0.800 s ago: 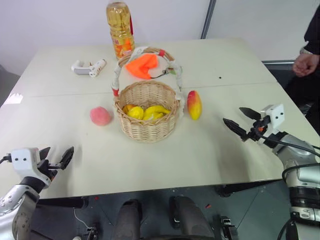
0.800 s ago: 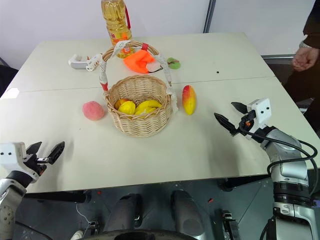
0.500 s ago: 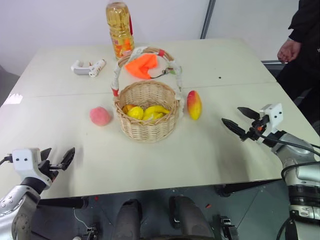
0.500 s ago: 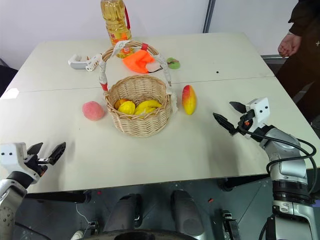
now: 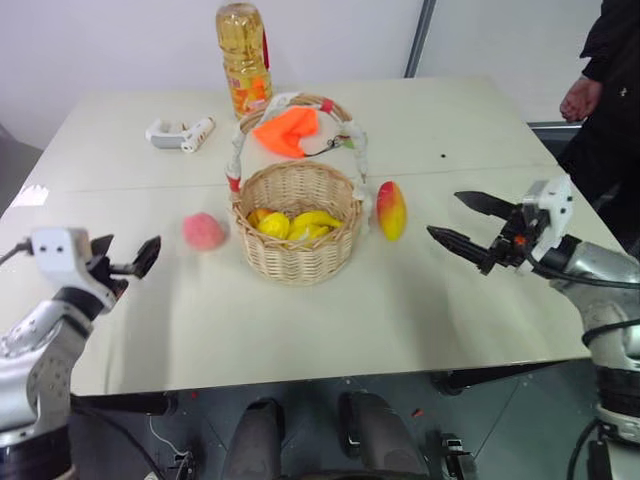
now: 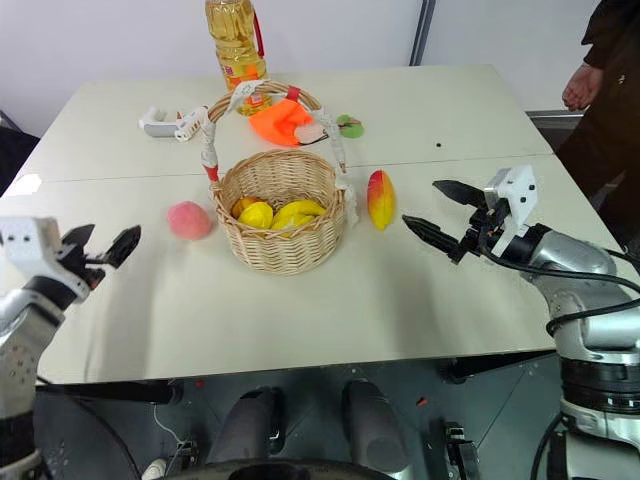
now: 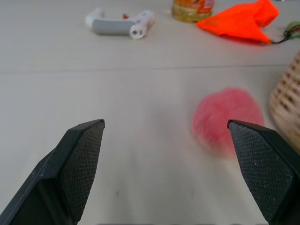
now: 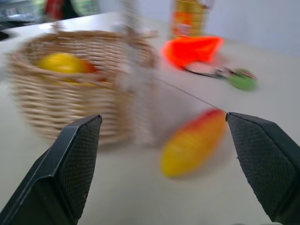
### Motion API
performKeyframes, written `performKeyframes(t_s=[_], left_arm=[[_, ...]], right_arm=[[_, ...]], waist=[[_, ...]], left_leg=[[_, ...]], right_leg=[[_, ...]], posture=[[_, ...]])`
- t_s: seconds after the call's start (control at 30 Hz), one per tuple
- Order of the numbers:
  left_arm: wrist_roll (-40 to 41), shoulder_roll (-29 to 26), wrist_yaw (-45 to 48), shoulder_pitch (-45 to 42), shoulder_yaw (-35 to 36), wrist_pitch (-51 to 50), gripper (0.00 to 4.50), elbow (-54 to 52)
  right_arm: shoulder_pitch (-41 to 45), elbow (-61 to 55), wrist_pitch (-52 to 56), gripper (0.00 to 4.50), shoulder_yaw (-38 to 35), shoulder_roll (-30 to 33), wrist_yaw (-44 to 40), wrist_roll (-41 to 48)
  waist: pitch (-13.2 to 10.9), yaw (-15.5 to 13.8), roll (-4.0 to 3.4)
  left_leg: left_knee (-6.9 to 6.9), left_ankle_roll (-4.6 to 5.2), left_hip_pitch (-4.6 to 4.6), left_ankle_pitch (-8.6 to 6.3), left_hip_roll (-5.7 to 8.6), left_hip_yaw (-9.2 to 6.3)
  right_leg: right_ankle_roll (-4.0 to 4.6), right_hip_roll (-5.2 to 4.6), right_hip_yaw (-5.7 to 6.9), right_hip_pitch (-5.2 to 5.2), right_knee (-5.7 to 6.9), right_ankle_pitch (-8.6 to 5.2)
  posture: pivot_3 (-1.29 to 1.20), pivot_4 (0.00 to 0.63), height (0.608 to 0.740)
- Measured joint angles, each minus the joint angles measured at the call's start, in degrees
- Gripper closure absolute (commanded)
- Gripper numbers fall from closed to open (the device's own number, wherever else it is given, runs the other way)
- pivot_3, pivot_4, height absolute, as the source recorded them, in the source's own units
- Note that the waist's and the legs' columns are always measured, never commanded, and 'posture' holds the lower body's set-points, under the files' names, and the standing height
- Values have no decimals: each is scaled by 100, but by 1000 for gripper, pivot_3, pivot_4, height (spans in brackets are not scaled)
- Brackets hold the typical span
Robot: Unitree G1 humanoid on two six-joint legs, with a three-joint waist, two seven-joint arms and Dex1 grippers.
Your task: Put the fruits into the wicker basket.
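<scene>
I should next move my right gripper to the mango's yellow half (image 5: 393,221) (image 8: 186,151), which is farther from the orange cloth than its red end, and close it there.
The pink-red peach (image 5: 203,231) lies on the table just left of the wicker basket (image 5: 300,262). The red-and-yellow mango (image 5: 390,210) lies close to the basket's right side. The basket holds small yellow fruits (image 5: 290,224). My left gripper (image 5: 128,255) hovers open at the table's left edge, apart from the peach, and in the left wrist view the peach (image 7: 228,118) shows ahead near one finger. My right gripper (image 5: 445,215) hangs open a short way right of the mango, empty. In the right wrist view the mango (image 8: 194,143) lies ahead between the fingers.
An oil bottle (image 5: 243,60), an orange cloth (image 5: 288,130) and a white tool (image 5: 178,133) sit behind the basket. A small green object (image 6: 348,126) lies near the cloth. A person (image 5: 600,90) stands at the table's far right corner.
Both arms have risen and come in over the table. The left gripper moved up toward the peach's level. The right gripper moved left, closer to the mango.
</scene>
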State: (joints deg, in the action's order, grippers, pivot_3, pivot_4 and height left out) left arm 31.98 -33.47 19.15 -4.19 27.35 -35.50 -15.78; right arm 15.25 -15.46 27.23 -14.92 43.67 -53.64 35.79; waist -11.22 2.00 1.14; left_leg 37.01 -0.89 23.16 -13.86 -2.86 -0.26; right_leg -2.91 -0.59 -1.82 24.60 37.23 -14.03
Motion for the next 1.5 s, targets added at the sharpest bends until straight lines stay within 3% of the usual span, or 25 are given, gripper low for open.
performKeyframes(t_s=[0.3,0.6,0.7,0.8,0.97,1.1,1.27,1.37,1.5], left_arm=[[-503,-261,215,-1271,-1312,-489,0,781],[-914,-306,447,-1748,-1819,-660,0,1498],[-970,-304,462,-1882,-1818,-658,871,1628],[-1020,-299,498,-1899,-1818,-634,2063,1677],[-1059,-534,632,-1677,-1695,-632,2153,1536],[-625,-900,1168,-859,-799,-635,2153,844],[1339,-1027,2017,-604,262,-1154,2153,-894],[1824,-1002,1890,-1085,-3,-1316,2153,-1389],[1291,-588,1233,-1935,-1164,-1246,2153,-1301]], right_arm=[[724,-1599,1011,77,652,-77,194,1105],[790,-1702,1186,77,829,-231,440,1341],[807,-1703,1184,0,900,-295,479,1388],[811,-1703,1183,0,958,-358,502,1395],[852,-1707,1153,0,959,-378,508,1395],[850,-1715,1117,0,906,-300,486,1392],[882,-1641,1045,0,871,-195,351,1363],[1005,-1404,916,0,867,-140,224,1209],[1027,-1256,816,0,877,-106,112,1048]], waist=[[1,23,2],[1,5,4],[1,15,4],[1,19,4],[0,58,4],[-1,45,6],[-3,-135,9],[-3,-161,8],[-2,-136,9]], left_leg=[[0,0,1,0,0,-5],[1,0,10,0,2,-5],[1,0,9,0,1,-6],[1,0,9,0,1,-6],[-2,0,7,0,-1,-4],[-10,1,16,0,-8,-6],[7,0,21,0,0,-2],[16,-1,13,1,9,0],[17,-1,12,1,9,-1]], right_leg=[[-2,3,4,0,1,1],[-21,-1,4,6,0,5],[-20,0,4,6,2,6],[-20,-1,4,6,2,6],[-22,-1,4,7,3,7],[-22,0,9,23,7,7],[0,-19,16,11,-4,-6],[0,-25,16,-9,-10,-6],[-5,-17,14,-14,-12,-4]], posture=[[0,150,740],[0,150,740],[0,150,740],[0,150,740],[0,150,740],[0,150,740],[0,150,740],[0,150,740],[0,150,740]])
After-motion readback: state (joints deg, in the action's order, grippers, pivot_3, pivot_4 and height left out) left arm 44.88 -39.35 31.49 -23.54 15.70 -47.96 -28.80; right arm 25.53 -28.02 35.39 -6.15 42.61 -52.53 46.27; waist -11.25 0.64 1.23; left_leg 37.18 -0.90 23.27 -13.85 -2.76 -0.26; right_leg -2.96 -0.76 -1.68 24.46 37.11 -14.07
